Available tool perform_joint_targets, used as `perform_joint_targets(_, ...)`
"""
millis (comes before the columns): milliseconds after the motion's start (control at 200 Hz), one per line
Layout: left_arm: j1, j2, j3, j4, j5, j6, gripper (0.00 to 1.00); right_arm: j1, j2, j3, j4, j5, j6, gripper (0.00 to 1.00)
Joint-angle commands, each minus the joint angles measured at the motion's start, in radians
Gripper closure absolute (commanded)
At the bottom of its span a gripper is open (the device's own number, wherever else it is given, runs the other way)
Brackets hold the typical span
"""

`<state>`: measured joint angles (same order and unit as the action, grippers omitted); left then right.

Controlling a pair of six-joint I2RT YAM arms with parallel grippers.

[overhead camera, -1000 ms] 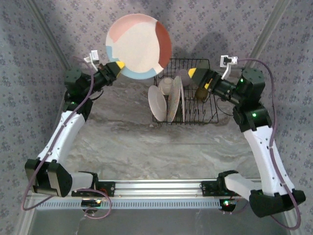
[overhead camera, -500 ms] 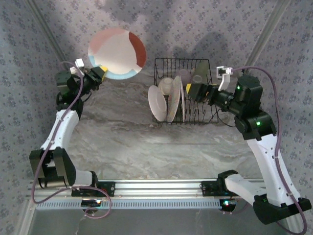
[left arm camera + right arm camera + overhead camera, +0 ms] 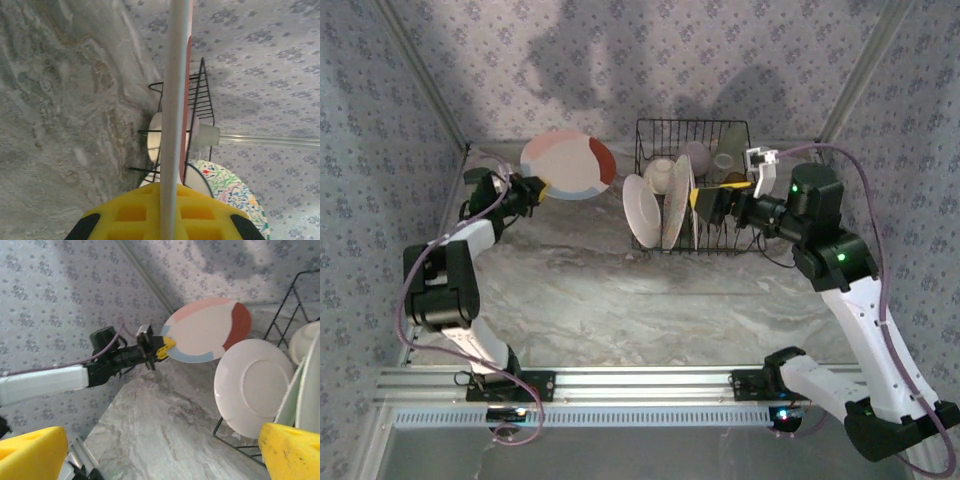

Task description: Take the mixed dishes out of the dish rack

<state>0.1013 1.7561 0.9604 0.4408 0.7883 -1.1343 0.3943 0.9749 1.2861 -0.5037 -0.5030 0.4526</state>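
Note:
Next, I let go of the cream plate with my left gripper on the marbled tabletop (image 3: pixel 569 185) beside the dish rack, near the back wall.
My left gripper (image 3: pixel 536 188) is shut on the rim of a cream plate with pink, red-brown and pale blue patches (image 3: pixel 570 165), held low over the table's far left. In the left wrist view that plate (image 3: pixel 175 90) runs edge-on between the yellow fingers (image 3: pixel 125 215). The black wire dish rack (image 3: pixel 745 240) stands at the back. It holds a white plate (image 3: pixel 642 210) leaning at its left end, upright plates (image 3: pixel 678 205), a cream cup (image 3: pixel 660 175) and a pale lilac bowl (image 3: pixel 698 155). My right gripper (image 3: pixel 712 203) hangs open over the rack by the upright plates. In the right wrist view its fingertips (image 3: pixel 292 455) stand wide apart.
Patterned walls close the table at the back and both sides. A squiggle-patterned plate (image 3: pixel 235 192) stands in the rack in the left wrist view. The marbled tabletop (image 3: pixel 620 290) lies open in front of the rack and to its left.
My left arm has swung the patched plate down and to the left, from high above the table to just over its far-left corner. My right gripper has moved left over the rack.

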Motion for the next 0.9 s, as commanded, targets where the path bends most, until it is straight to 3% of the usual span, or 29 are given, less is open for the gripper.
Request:
perform_joint_targets(0,0.007,0.048,0.034,0.139,0.081,0.027,1.0,0.028,-0.019,-0.011,0.024,-0.048,-0.026,0.0)
perform_joint_targets(894,0.034,0.3,0.175,0.109,0.109,0.103,1.0,0.209,0.034,0.05,-0.217,0.148,-0.117,0.0)
